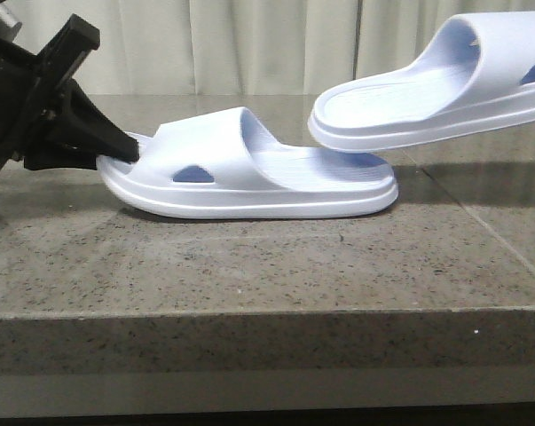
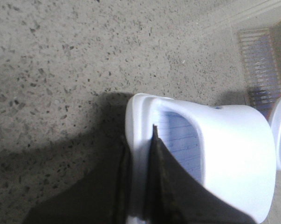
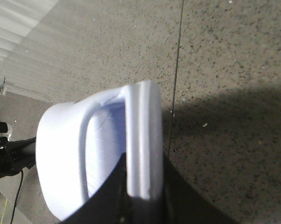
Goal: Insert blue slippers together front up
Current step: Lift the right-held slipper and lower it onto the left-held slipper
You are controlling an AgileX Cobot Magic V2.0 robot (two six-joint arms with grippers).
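My right gripper will let go of the second blue slipper on the first slipper's heel half [image 1: 350, 141], with its heel tucked into the first slipper's strap.
One blue slipper [image 1: 249, 177] lies sole-down on the stone table, strap toward the left. My left gripper [image 1: 125, 153] is shut on its toe-end sole rim. In the left wrist view the fingers [image 2: 139, 140] clamp that rim of the slipper [image 2: 233, 149]. The second blue slipper [image 1: 444, 89] hangs in the air at the upper right, tilted, with its heel end just above the first slipper's heel. In the right wrist view my right gripper [image 3: 144, 158] is shut on the sole edge of this slipper [image 3: 61, 154]. The right gripper itself is outside the front view.
The speckled stone table has its front edge [image 1: 249, 311] close to the camera and a seam [image 1: 480, 222] running across its right part. Pale curtains hang behind.
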